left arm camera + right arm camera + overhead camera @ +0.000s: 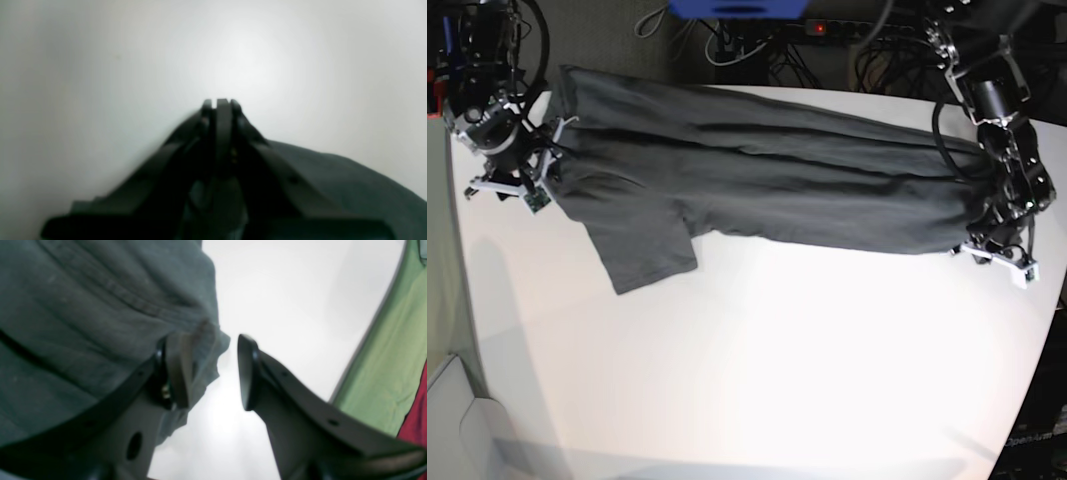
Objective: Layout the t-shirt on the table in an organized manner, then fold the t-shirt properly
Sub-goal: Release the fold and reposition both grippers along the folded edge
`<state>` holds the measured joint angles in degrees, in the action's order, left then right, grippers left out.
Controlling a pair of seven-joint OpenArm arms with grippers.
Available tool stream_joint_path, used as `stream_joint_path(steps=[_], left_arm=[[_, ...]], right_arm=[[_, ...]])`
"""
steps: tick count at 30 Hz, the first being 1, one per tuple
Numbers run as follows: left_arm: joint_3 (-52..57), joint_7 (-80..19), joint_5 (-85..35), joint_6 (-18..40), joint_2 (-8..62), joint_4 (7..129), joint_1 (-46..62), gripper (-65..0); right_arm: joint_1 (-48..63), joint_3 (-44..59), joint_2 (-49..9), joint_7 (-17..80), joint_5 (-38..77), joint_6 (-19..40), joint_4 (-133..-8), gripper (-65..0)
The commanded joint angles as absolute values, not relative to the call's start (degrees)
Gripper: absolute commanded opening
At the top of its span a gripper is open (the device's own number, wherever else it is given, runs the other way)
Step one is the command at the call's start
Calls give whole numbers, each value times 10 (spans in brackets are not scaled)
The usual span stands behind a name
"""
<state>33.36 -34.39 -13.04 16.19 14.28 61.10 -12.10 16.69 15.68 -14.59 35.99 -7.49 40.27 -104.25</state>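
Next, my left gripper lets go of the dark grey t-shirt's edge at the shirt's end [1002, 205], slightly back toward my base.
The dark grey t-shirt [757, 180] lies stretched lengthwise across the far part of the white table [777, 360], one sleeve pointing toward the near side. At its right end my left gripper [982, 215] is shut. In the left wrist view the closed tips [222, 103] pinch a dark strip, and the t-shirt [350, 190] spreads low to the right over the table [100, 66]. At the shirt's left end my right gripper [552, 160] stands open. Its fingers [213, 353] are apart, and the t-shirt's [83, 306] edge lies against the left finger [178, 373].
Cables and a power strip [827, 30] run behind the table's far edge. Green fabric [383, 373] and something red [417, 420] show past the table's edge beside the right gripper. A white object [467, 430] sits off the near left corner.
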Motion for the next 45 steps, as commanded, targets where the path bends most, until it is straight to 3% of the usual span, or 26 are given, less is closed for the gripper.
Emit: stream_joint_path(steps=[1, 20, 30, 45], left_arm=[[335, -326, -134, 165, 155, 647, -136, -650], [336, -465, -138, 165, 172, 877, -168, -650], [349, -553, -138, 166, 171, 1006, -87, -650], [419, -545, -133, 170, 155, 1012, 15, -650]], right_arm=[[163, 160, -153, 350, -72, 400, -1051, -414], [163, 162, -153, 350, -72, 400, -1051, -414], [163, 163, -141, 350, -72, 400, -1038, -415], [163, 160, -140, 348, -70, 400, -1038, -415]])
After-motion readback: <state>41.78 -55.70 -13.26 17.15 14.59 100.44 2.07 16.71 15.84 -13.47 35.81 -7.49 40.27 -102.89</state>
